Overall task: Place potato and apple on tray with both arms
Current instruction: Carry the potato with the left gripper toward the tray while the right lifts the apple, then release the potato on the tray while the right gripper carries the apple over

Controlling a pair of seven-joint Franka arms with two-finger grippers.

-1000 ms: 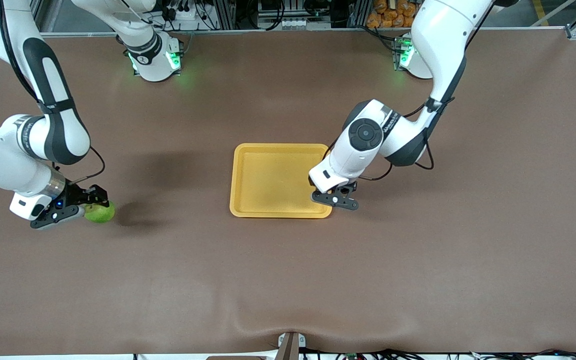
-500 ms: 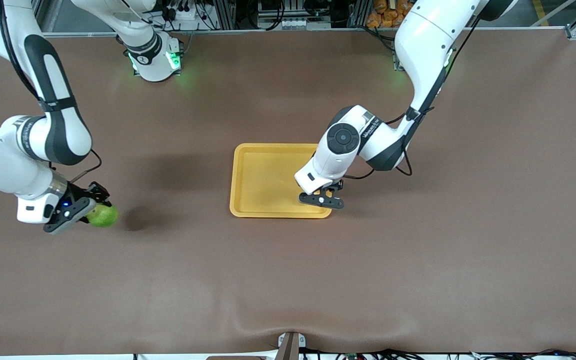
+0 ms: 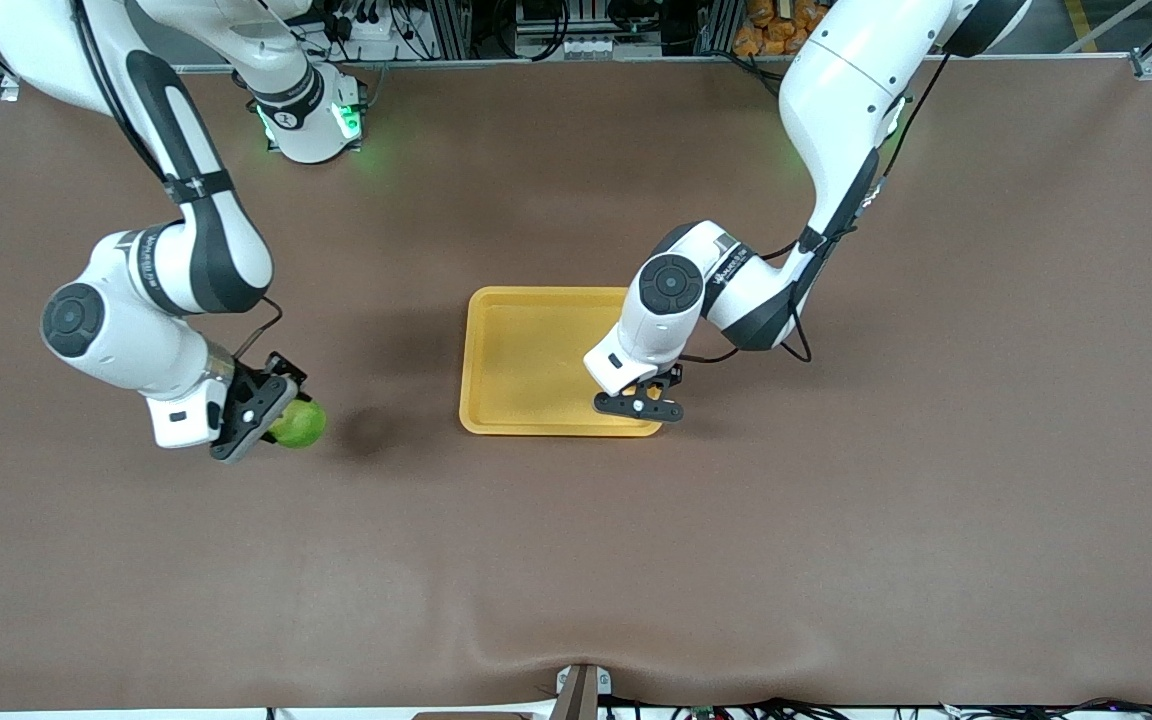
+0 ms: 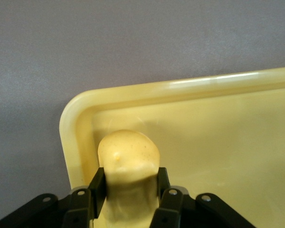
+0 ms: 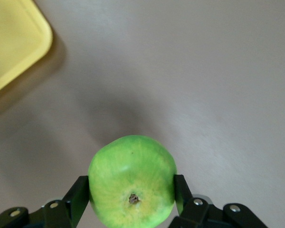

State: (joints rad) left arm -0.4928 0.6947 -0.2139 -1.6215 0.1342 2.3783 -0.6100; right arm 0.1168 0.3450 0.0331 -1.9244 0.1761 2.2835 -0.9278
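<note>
The robot's right gripper will put the green apple down in the yellow tray, just inside the edge (image 3: 506, 350) nearest that gripper. The apple is now over the brown cloth.
The yellow tray (image 3: 526, 350) lies mid-table. My left gripper (image 3: 648, 394) is over the tray's corner at the front-camera side, toward the left arm's end, shut on the potato. In the left wrist view the pale yellow potato (image 4: 128, 154) sticks out between the black fingers (image 4: 98, 183) of the left gripper (image 4: 129, 176), just inside the tray's rounded corner (image 4: 78, 128). My right gripper (image 3: 281, 405) is over the brown cloth toward the right arm's end, shut on the green apple (image 3: 302, 424). The right wrist view shows the apple (image 5: 132, 178) stem-side up in the right gripper (image 5: 132, 187), with a tray corner (image 5: 14, 42) ahead.
Brown cloth (image 3: 836, 500) covers the whole table. The apple's shadow (image 3: 366, 432) falls on the cloth between the right gripper and the tray. Both arm bases (image 3: 311, 120) stand at the table's edge farthest from the front camera.
The right arm has carried the apple across the cloth toward the tray. The left arm has shifted with the potato from the tray's edge to over its corner.
</note>
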